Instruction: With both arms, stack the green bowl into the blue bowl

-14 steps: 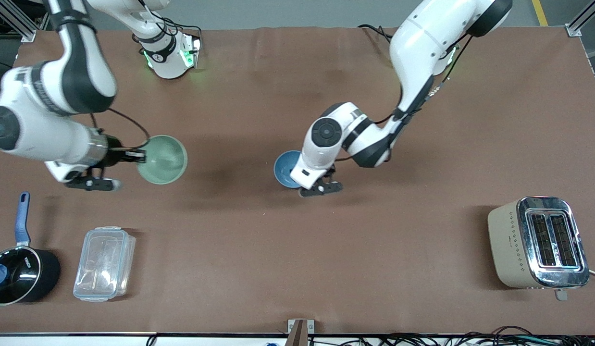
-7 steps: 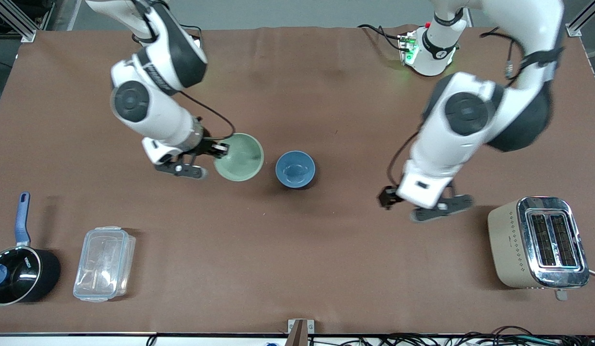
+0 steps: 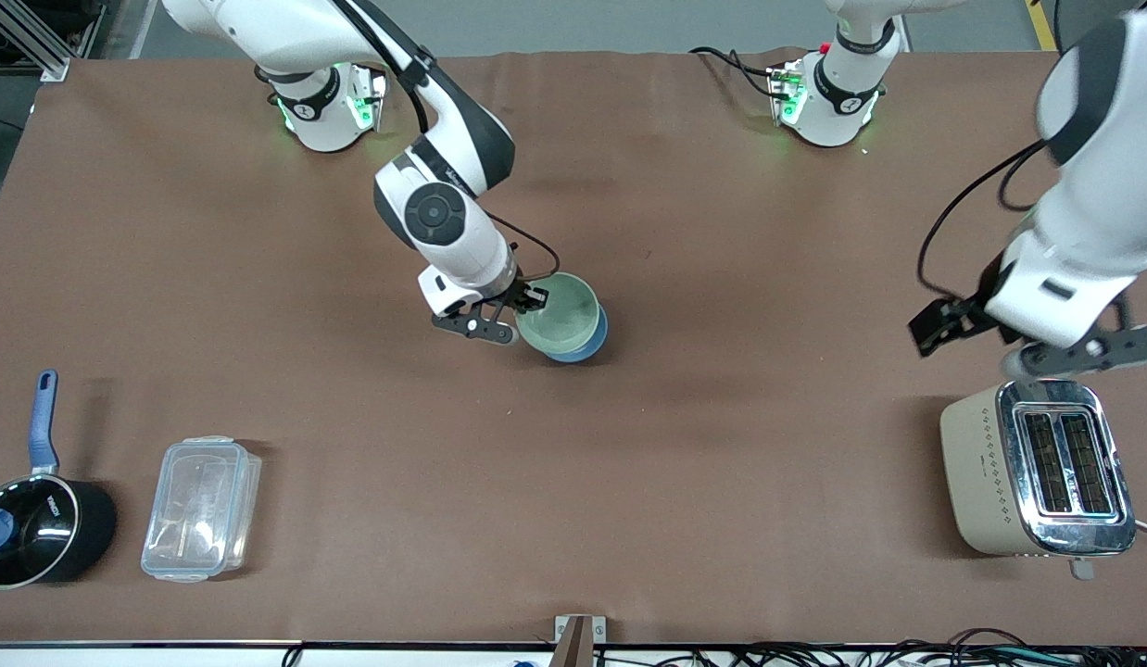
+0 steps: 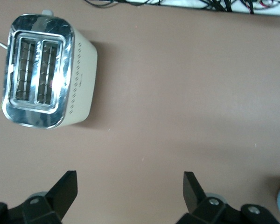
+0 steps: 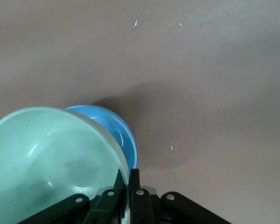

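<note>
The green bowl, now held over the blue one, will be let go by my right gripper inside the blue bowl (image 3: 571,323) (image 5: 85,157), whose blue crescent shows out from beneath it.
My right gripper (image 3: 529,302) is shut on the rim of the pale green bowl (image 3: 559,313) and holds it over the blue bowl (image 3: 587,346), which stands near the middle of the table; only a crescent of blue shows under the green one. In the right wrist view the green bowl (image 5: 46,158) is pinched at its rim by my gripper (image 5: 129,177), and the blue bowl (image 5: 116,130) shows past it. My left gripper (image 3: 944,324) is open and empty, in the air near the toaster; its fingers (image 4: 65,186) stand wide apart over bare table.
A beige toaster (image 3: 1037,468) stands at the left arm's end, near the front camera, and shows in the left wrist view (image 4: 42,77). A clear lidded box (image 3: 201,508) and a black saucepan (image 3: 38,528) with a blue handle stand at the right arm's end.
My right gripper has carried the green bowl across the table until it is over the blue bowl. My left arm has let go of the blue bowl and drawn away toward the toaster.
</note>
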You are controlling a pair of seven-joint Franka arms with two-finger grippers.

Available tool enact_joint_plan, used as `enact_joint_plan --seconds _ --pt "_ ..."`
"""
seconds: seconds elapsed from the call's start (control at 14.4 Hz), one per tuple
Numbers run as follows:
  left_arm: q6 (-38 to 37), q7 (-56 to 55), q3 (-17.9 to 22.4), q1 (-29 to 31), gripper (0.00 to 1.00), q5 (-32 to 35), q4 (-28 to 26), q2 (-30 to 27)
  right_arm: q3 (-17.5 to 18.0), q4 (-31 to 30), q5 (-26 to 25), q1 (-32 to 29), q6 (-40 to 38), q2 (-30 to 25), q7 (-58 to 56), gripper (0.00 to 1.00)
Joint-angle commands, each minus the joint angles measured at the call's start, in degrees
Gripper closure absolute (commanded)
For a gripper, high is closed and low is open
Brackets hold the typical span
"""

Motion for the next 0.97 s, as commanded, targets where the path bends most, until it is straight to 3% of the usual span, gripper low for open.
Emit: enact_joint_plan --seconds 0.0,0.14,0.21,0.42,0.56,0.9 --pt "-2.9 8.4 0.2 3.7 0.0 -5.7 -1.7 -5.4 -0.2 0.5 -3.8 1.5 2.1 2.4 4.0 1.0" --pt "-7.6 10.8 3.6 2.2 0.0 -6.4 -2.1 -7.0 -0.1 0.3 -4.3 2.6 2.8 3.3 4.8 1.0" --pt "-9.8 12.0 7.4 -0.5 0.0 -6.6 -2.5 -8.5 -0.2 0.1 -4.3 3.3 2.7 3.3 5.1 1.0" --pt "-11.3 13.5 14.2 -5.3 0.0 -7.0 -5.3 -12.0 -0.3 -0.2 -5.0 3.3 2.9 3.7 5.5 0.99" --pt "-11.3 14.1 14.4 -5.3 0.0 -8.6 -9.7 -15.6 -0.3 -0.2 -6.0 3.2 3.0 4.4 5.6 0.98" --pt "-8.4 13.7 13.8 -5.6 0.0 -8.7 -14.8 -19.1 -0.3 0.2 -6.2 2.5 3.2 4.5 5.6 0.96"
